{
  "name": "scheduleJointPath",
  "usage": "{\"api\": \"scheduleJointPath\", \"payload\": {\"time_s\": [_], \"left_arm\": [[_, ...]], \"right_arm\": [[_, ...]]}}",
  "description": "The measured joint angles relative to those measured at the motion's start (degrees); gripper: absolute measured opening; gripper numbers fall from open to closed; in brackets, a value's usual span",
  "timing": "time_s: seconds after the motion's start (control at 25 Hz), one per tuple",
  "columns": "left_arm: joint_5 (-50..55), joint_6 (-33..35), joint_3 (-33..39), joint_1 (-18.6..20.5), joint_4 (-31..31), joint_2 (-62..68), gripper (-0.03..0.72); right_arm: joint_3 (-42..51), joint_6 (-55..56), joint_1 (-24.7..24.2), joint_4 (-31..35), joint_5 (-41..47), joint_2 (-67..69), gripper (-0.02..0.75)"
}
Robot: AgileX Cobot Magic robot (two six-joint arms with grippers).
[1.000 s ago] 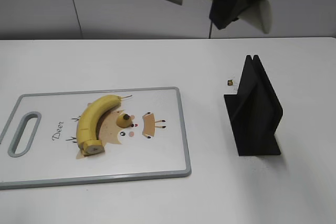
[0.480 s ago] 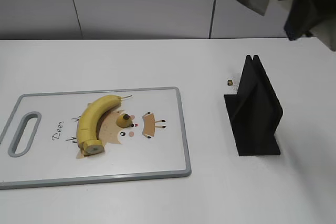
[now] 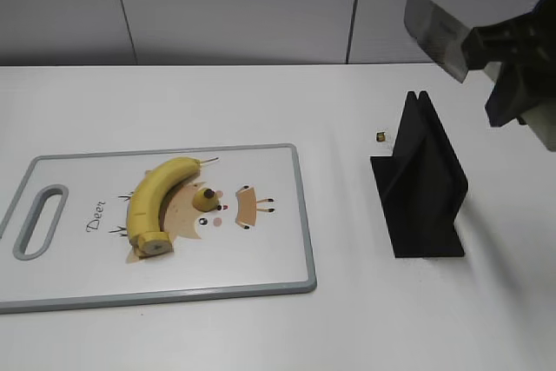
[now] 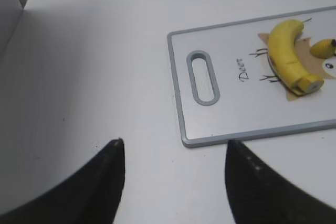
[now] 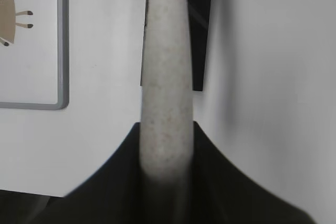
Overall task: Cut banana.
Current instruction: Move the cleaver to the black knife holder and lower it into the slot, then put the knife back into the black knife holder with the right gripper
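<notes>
My right gripper should set the knife down in the slot point(image 3: 440, 134) between the uprights of the black knife stand and leave it there.
The curved yellow banana point(image 3: 155, 197) lies on the left half of the white cutting board point(image 3: 261, 267), its cut flat end toward the front; it also shows in the left wrist view point(image 4: 286, 56). My right gripper point(image 3: 512, 67) is at the upper right, above and right of the black knife stand point(image 3: 421, 180). It is shut on a knife point(image 3: 434, 32) whose grey blade points up and left. In the right wrist view the pale handle point(image 5: 165, 77) sits between the jaws point(image 5: 165, 129). My left gripper point(image 4: 173, 142) is open and empty over the bare table, left of the board point(image 4: 220, 124).
A tiny yellow stub with a dark tip point(image 3: 205, 198) lies on the board just right of the banana. A small dark speck point(image 3: 380, 136) lies on the table left of the stand. The stand also shows in the right wrist view point(image 5: 199, 24).
My right arm has carried the knife from the top middle of the exterior view to the right and downward. The banana, the board and the stand have not moved.
</notes>
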Motion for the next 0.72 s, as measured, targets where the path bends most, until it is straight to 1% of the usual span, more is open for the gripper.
{"api": "scheduleJointPath", "payload": {"time_s": [0.12,0.4,0.72], "left_arm": [[-0.1,0.0,0.0,0.0,0.1,-3.3,0.589],[0.0,-0.2,0.0,0.1,0.3,-3.9,0.589],[0.0,-0.2,0.0,0.1,0.3,-3.9,0.589]], "right_arm": [[2.7,0.8,0.0,0.4,-2.4,0.0,0.160],[7.5,2.2,0.0,0.4,-5.3,0.0,0.160],[8.9,2.4,0.0,0.4,-7.8,0.1,0.160]]}}
